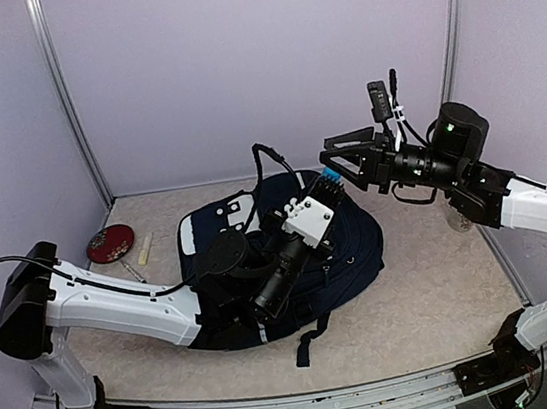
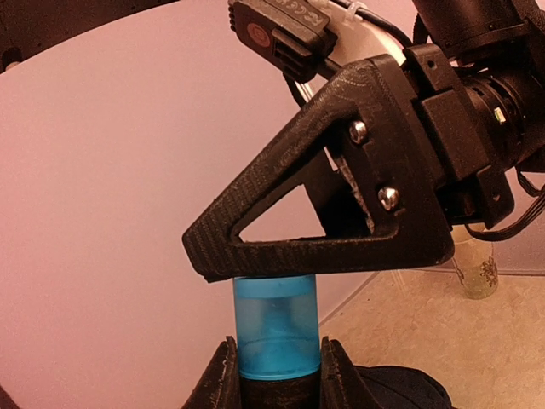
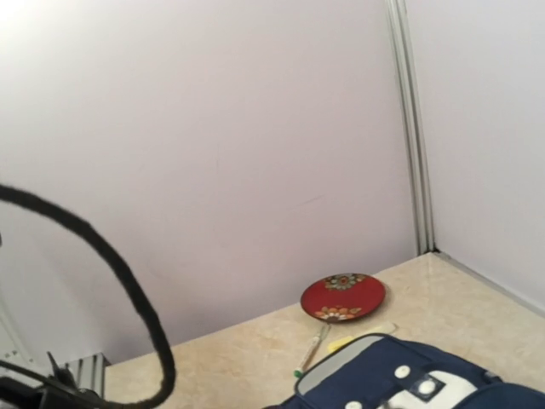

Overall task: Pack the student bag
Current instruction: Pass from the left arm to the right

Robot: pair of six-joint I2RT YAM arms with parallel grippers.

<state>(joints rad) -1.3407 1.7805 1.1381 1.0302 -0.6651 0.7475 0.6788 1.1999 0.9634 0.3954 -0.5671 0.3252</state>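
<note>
The blue cap's top has a finger of my right gripper across it, so next my open right gripper goes lower to grip the blue cap's sides (image 2: 275, 331).
The student bag (image 1: 358, 246) lies flat in the middle of the table, dark navy with white patches near its top. It also shows in the right wrist view (image 3: 409, 379). My left gripper (image 1: 328, 183) is raised above the bag and shut on a dark tube with a translucent blue cap (image 2: 277, 328). The cap (image 1: 330, 171) points up at my right gripper (image 1: 333, 153), which hangs in the air with its jaws spread. One right finger (image 2: 315, 249) rests across the cap's top. The right fingers are out of the right wrist view.
A red flowered plate (image 1: 110, 243) lies at the back left and also shows in the right wrist view (image 3: 342, 296). A pen (image 3: 311, 351) and a pale yellow item (image 1: 145, 248) lie beside it. A small clear bottle (image 2: 477, 268) stands at the right wall.
</note>
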